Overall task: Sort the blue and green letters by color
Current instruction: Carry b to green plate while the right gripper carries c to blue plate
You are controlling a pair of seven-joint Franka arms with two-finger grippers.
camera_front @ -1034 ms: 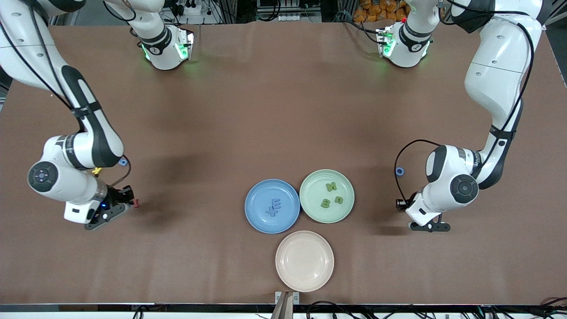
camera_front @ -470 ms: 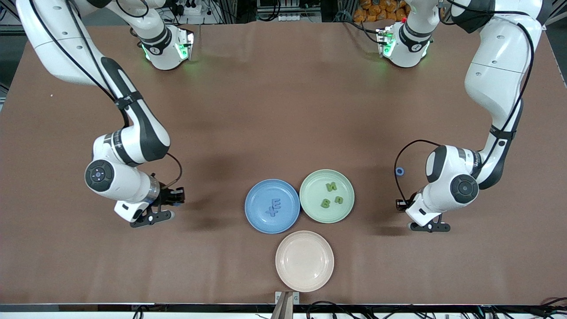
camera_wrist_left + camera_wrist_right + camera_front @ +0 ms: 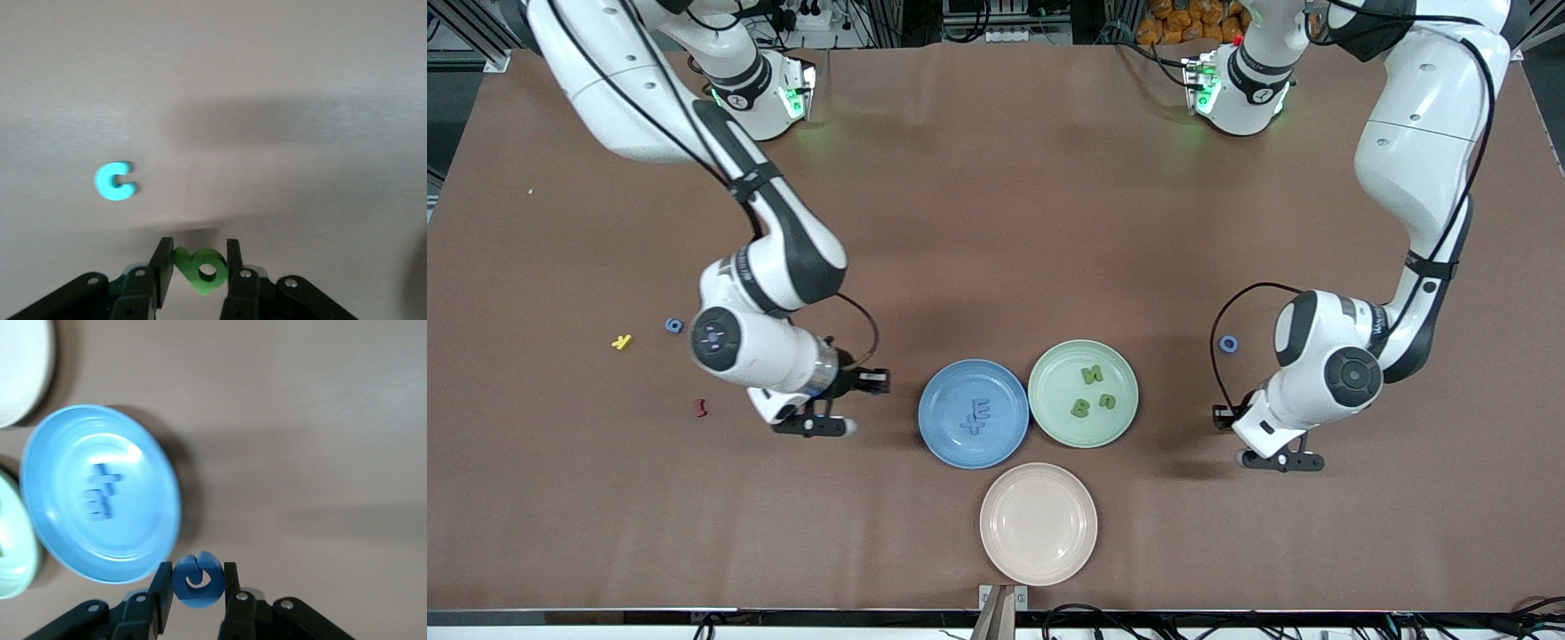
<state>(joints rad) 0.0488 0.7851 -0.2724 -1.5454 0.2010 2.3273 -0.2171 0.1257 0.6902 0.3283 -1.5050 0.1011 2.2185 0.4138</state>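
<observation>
Next, my left gripper releases the green lowercase b on the green plate [image 3: 1095,412] right beside the green capital B. The lowercase b is now held low over the table.
My right gripper [image 3: 860,405] is shut on a round blue letter [image 3: 197,579] and holds it well above the table, beside the blue plate [image 3: 947,396] at that plate's rim toward the right arm's end. That plate [image 3: 60,453] carries a blue E [image 3: 982,410] and X [image 3: 970,425]. My left gripper [image 3: 1233,437] is shut on a green lowercase b [image 3: 202,269] low over the table toward the left arm's end. A blue C [image 3: 1229,343] lies on the table near it and also shows in the left wrist view [image 3: 115,181]. The green plate [image 3: 1060,369] holds three green letters [image 3: 1092,391].
An empty pink plate [image 3: 1039,551] sits nearer the camera than the two other plates. Toward the right arm's end lie a small blue letter [image 3: 674,325], a yellow K [image 3: 622,341] and a dark red piece [image 3: 701,408].
My right arm has swung from the right arm's end of the table toward the blue plate with the blue letter in its grip. My left arm has barely shifted.
</observation>
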